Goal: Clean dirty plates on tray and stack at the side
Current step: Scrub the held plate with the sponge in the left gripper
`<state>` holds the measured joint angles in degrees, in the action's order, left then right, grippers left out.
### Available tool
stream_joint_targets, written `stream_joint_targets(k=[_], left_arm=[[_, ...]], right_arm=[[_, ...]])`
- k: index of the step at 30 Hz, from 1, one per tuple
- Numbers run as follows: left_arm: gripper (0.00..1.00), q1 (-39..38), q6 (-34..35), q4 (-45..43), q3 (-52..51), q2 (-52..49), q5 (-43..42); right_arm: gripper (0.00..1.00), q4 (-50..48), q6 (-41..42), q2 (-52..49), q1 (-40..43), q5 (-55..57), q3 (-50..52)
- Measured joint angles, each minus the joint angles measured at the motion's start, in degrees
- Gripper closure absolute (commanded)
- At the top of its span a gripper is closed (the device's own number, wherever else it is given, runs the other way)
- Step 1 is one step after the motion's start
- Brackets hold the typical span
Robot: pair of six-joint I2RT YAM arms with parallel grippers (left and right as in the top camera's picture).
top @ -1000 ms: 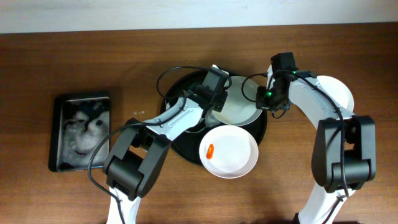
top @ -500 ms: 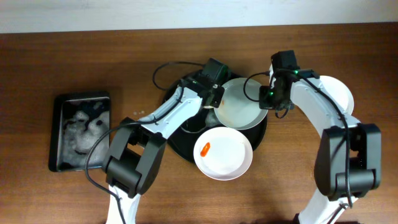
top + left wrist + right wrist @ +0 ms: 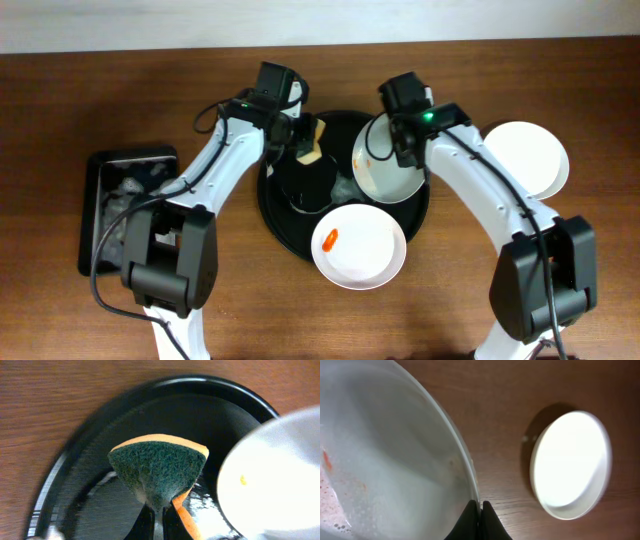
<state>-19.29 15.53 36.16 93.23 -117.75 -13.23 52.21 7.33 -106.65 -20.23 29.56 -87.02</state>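
Observation:
The robot's right gripper will release the sudsy white plate on top of the clean plate [image 3: 525, 160] [image 3: 573, 464] next to the round black tray.
The round black tray [image 3: 278, 222] sits at the table's middle. My right gripper [image 3: 400, 135] is shut on the rim of a white plate [image 3: 385, 172] and holds it tilted over the tray; in the right wrist view [image 3: 480, 514] this plate [image 3: 385, 460] shows suds and faint orange streaks. My left gripper [image 3: 290, 132] is shut on a green-and-orange sponge [image 3: 309, 141], held above the tray [image 3: 85, 465] and apart from the plate [image 3: 275, 475]; the sponge [image 3: 157, 467] faces the left wrist camera above the fingers [image 3: 159, 521]. A second plate [image 3: 360, 245] with an orange smear lies at the tray's front. A third clean plate [image 3: 527, 160] rests on the table at the right [image 3: 570, 465].
A smaller rectangular black tray [image 3: 92, 200] with crumpled pale material stands at the left. A thin streak of suds curves across the round tray's left part. Bare wood table lies in front and behind.
My left gripper has drawn the sponge off the held plate, back and to the left. My right gripper has moved left and tipped the plate up. The front plate shifted slightly left.

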Motion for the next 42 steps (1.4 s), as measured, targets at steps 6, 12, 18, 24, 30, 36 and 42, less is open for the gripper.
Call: stream_joint_targets(k=[6,12,18,24,30,36,42], left_arm=[[1.0,0.87,-0.04,0.81,0.0,0.0,1.31],[1.0,0.87,-0.13,-1.05,0.0,0.0,-1.18],[1.0,-1.79,2.64,-4.76,0.0,0.0,-4.96],[1.0,-8.74,12.28,-9.2,0.0,-5.25,-5.11],[1.0,-9.2,14.32,-9.81,0.0,-8.57,-5.35],[1.0,-9.62,12.5,-7.28,0.63,-9.66,1.88],[1.0,-10.71,9.73,2.14,6.8,-11.28,9.42]], right_arm=[[0.96,6.54,-0.26,0.04,-6.23,14.1,-8.44],[0.96,7.72,7.23,-0.52,-2.01,-2.75,-8.59],[0.96,9.51,17.27,-5.35,1.92,-13.51,-8.66],[0.96,10.21,21.2,-6.82,1.86,-14.49,-8.66],[0.96,10.23,21.16,-6.88,1.86,-14.45,-8.66],[0.96,10.38,20.72,-6.91,1.81,-13.53,-8.66],[0.96,10.86,20.46,-6.99,1.31,-11.89,-8.66]])
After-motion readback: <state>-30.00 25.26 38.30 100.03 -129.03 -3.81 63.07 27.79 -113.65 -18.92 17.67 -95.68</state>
